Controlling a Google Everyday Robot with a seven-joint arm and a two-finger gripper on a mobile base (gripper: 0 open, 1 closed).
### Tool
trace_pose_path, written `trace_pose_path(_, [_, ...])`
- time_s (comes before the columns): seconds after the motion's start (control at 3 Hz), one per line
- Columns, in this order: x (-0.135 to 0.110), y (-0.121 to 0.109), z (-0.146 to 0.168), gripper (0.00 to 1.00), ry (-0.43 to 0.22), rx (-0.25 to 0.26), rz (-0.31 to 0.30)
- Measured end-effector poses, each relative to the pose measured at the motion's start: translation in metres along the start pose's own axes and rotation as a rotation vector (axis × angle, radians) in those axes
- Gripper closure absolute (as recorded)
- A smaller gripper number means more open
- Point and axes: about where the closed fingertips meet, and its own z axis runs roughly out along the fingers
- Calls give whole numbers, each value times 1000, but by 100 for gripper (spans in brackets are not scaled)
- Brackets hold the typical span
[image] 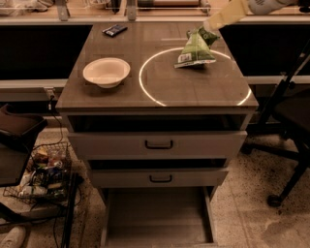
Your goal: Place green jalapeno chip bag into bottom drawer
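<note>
The green jalapeno chip bag has a darker upper end (201,38) beyond its wide near end, and my gripper should close on that end next.
The green jalapeno chip bag (195,48) lies at the back right of the cabinet top, inside a white circle marked on the surface, its darker end pointing up and back. My gripper (208,26) comes in from the upper right on a pale arm (235,10) and sits right at the bag's upper end; I cannot tell whether it touches the bag. The bottom drawer (160,220) is pulled out below the two upper drawers, with a bare flat floor.
A white bowl (106,72) stands on the left of the top. A small dark packet (115,30) lies at the back. Two upper drawers (158,144) are slightly open. A wire basket (42,175) sits on the floor at left, an office chair (290,116) at right.
</note>
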Motion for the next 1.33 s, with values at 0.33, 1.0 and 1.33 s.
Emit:
trace_pose_path(0.33, [-19,5,58,0,-3,-31,48])
trace_pose_path(1.0, [10,7,175,0,119,-38,191])
trace_pose_path(1.33, [23,4,206,0,145,-38,241])
